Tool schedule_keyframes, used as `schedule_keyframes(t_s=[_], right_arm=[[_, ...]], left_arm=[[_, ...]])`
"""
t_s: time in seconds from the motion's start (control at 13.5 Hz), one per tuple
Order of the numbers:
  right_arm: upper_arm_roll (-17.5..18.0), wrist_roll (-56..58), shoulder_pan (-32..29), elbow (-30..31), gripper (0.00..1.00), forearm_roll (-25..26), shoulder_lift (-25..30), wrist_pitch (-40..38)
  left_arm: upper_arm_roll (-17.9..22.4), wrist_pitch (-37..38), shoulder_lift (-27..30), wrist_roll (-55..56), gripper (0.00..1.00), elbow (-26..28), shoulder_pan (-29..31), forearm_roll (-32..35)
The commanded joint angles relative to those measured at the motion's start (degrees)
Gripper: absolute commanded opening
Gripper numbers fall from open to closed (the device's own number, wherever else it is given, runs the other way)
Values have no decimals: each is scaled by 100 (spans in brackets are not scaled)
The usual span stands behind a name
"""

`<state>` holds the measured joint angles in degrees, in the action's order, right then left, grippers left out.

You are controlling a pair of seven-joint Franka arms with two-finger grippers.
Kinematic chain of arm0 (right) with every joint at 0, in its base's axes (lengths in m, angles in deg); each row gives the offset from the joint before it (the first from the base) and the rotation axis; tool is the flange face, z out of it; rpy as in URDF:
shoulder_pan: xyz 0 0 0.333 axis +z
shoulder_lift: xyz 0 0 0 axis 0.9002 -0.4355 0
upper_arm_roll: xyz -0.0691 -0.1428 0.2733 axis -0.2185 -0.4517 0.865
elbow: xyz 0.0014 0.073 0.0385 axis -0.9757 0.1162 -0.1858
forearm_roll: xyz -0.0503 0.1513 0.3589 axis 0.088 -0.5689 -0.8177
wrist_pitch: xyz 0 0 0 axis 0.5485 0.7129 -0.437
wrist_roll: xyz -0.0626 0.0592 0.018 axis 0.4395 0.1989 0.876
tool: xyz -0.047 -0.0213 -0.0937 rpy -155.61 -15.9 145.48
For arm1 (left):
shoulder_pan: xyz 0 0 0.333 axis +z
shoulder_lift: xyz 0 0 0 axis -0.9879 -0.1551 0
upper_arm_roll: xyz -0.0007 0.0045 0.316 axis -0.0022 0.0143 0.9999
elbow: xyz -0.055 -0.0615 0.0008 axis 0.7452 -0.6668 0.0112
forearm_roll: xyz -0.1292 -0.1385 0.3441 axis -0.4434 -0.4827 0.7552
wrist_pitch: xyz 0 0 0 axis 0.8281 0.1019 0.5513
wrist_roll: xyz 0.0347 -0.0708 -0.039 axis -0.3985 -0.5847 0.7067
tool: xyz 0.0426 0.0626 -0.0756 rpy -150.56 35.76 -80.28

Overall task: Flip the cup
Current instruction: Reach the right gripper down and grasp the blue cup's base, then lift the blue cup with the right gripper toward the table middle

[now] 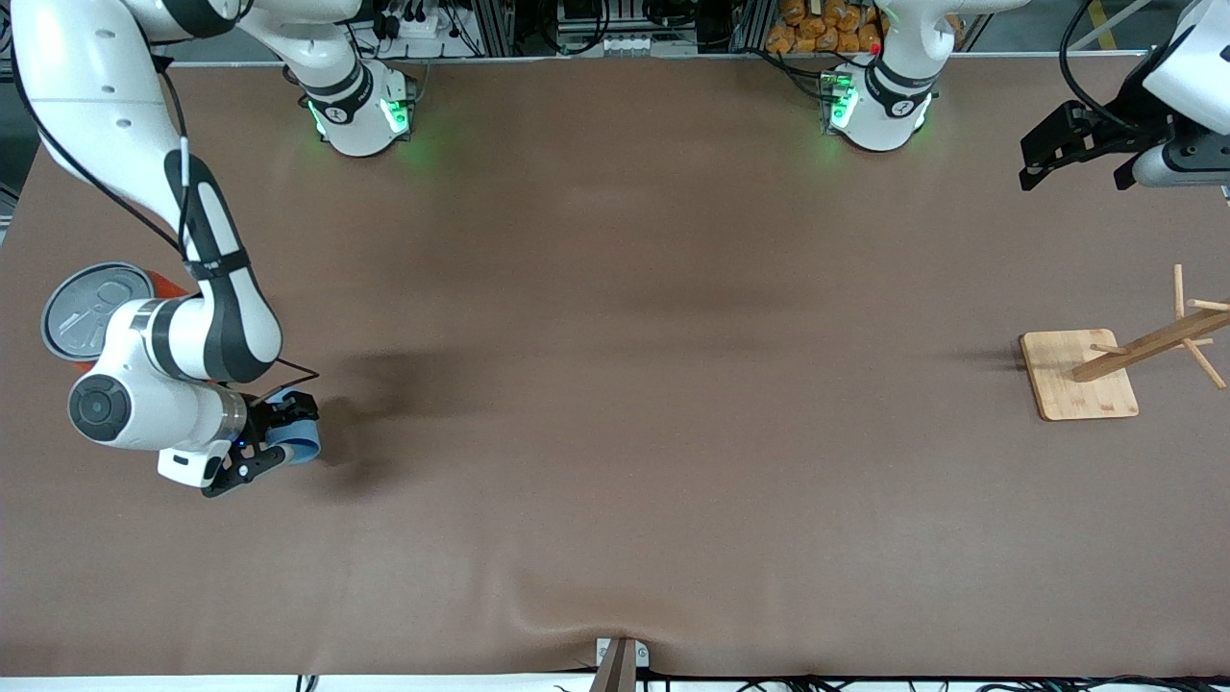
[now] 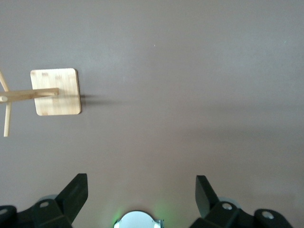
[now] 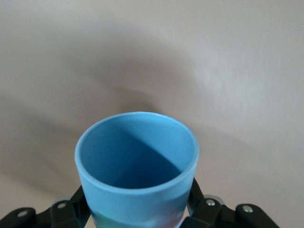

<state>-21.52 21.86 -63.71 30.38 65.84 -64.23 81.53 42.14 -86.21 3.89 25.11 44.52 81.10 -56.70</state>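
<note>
The light-blue cup will go down from my right gripper onto the table's middle (image 1: 617, 388), where I should set it between the orange can and the rack.
The light-blue cup (image 1: 300, 444) is upright at the right arm's end, its rim facing up. My right gripper (image 1: 277, 435) is shut on the cup's body. In the right wrist view the cup (image 3: 137, 166) fills the lower middle, open mouth showing, with a black finger pressed against each side. My left gripper (image 1: 1076, 154) hangs open and empty above the table's edge at the left arm's end, where that arm waits. In the left wrist view its fingers (image 2: 76, 192) stand wide apart over bare table.
A large orange can with a grey pull-tab lid (image 1: 96, 309) stands close beside the right arm's wrist, farther from the front camera than the cup. A wooden rack on a square base (image 1: 1078, 375) stands at the left arm's end, also seen as the rack (image 2: 54, 91).
</note>
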Motion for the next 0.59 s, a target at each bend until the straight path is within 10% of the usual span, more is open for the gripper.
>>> schedule_keyframes(t_s=[0.0, 0.52], right_arm=[[-30, 610, 609, -26, 60, -70, 369, -133], [172, 1342, 2340, -369, 60, -105, 282, 490]], left_arm=[[25, 146, 117, -120, 100, 32, 59, -80], [34, 129, 38, -121, 100, 102, 95, -89]])
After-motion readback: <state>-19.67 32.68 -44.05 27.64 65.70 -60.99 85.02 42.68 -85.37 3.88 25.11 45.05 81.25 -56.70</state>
